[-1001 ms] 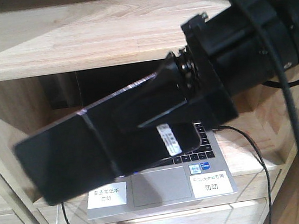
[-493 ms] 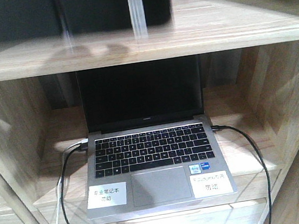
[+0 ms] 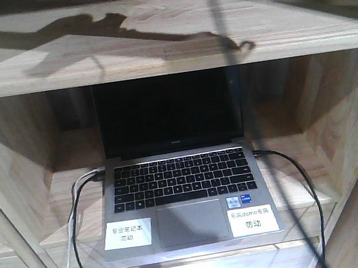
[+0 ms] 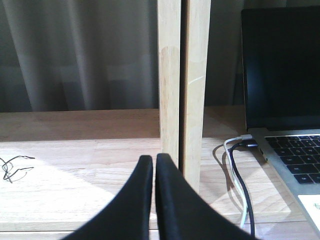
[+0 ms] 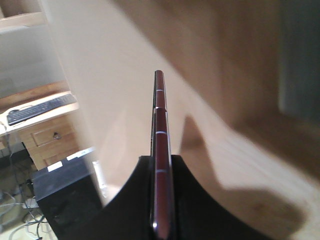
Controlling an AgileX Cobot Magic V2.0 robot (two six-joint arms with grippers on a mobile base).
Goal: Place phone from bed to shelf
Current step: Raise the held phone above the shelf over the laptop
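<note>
Next, my right gripper puts the phone down on the upper board (image 3: pixel 73 19) above the laptop's side with the white cable.
In the right wrist view the phone (image 5: pixel 160 125) shows edge-on, a thin pinkish metallic strip standing upright. My right gripper (image 5: pixel 161 161) is shut on its lower part, above a blurred pale board of the shelf (image 5: pixel 235 150). The front view shows only blurred bits of this arm at the top edge, its hanging cable and an arm-shaped shadow on the shelf's upper board (image 3: pixel 156 52). My left gripper (image 4: pixel 153 159) is shut with nothing in it, low over a shelf board, right in front of a wooden upright (image 4: pixel 182 75). The bed is out of view.
An open grey laptop (image 3: pixel 177 173) with white labels fills the compartment under the upper board. It also shows at the right of the left wrist view as the laptop (image 4: pixel 280 65), with cables (image 4: pixel 240 170) plugged in. A thin wire (image 4: pixel 10 167) lies at the left.
The right arm with the phone has risen from in front of the laptop, past the upper board, and mostly out of the front view. Only its shadow, its cable and blurred bits of it remain there.
</note>
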